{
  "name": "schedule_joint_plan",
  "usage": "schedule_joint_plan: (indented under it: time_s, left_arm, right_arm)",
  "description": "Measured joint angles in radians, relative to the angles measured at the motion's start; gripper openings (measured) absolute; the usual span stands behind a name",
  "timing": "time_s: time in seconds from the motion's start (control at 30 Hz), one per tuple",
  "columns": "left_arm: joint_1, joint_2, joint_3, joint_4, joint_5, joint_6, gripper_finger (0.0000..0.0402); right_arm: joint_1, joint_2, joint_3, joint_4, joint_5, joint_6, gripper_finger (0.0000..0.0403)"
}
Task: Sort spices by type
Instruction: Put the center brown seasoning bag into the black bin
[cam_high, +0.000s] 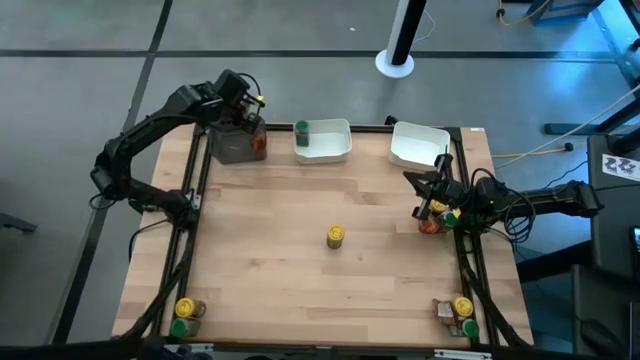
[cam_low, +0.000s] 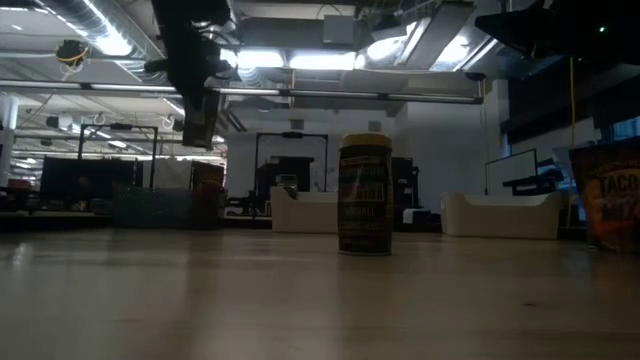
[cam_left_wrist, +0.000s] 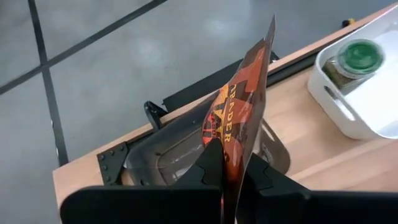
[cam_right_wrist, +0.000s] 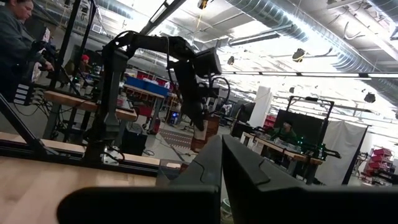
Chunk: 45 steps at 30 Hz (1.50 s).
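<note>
The robot's left gripper will release the red-orange spice packet inside the dark tray (cam_high: 246, 149) (cam_left_wrist: 222, 158) beside the white one.
My left gripper (cam_left_wrist: 227, 177) is at the table's far left corner, shut on a flat red-orange spice packet (cam_left_wrist: 239, 112). It hangs over a dark tray (cam_left_wrist: 168, 155); the same packet (cam_low: 205, 125) shows in the low view. A green-lidded jar (cam_high: 302, 130) stands in the white tray (cam_high: 330, 145) beside it. One yellow-lidded jar (cam_high: 336, 236) stands upright on the table's middle. My right gripper (cam_high: 418, 185) waits at the right edge, shut with nothing between its fingers (cam_right_wrist: 211, 165). My left gripper pinches the packet's end (cam_left_wrist: 229, 167) between its two fingers, which press on its two flat faces. The fingers slant downward from above. The packet sticks out past the fingertips edge-on and hangs clear above the dark tray.
A second white tray (cam_high: 420, 145) sits at the far right. A reddish packet and a jar (cam_high: 435, 222) lie by the right arm. More jars stand at the near left corner (cam_high: 185, 315) and the near right corner (cam_high: 460, 310). A person shows beyond the table (cam_right_wrist: 18, 37).
</note>
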Motion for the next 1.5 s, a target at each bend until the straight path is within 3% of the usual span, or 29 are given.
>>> schedule_joint_plan:
  time_s: [0.43,1.5]
  left_arm:
    - [0.027,0.001,-0.259,0.225,0.093,-0.002,0.0001]
    - [0.057,-0.002,-0.605,0.573,0.202,-0.118,0.0001]
  right_arm:
    - [0.0,0.0,0.0,0.0,0.0,0.0,0.0014]
    - [0.0,0.0,0.0,0.0,0.0,0.0,0.0014]
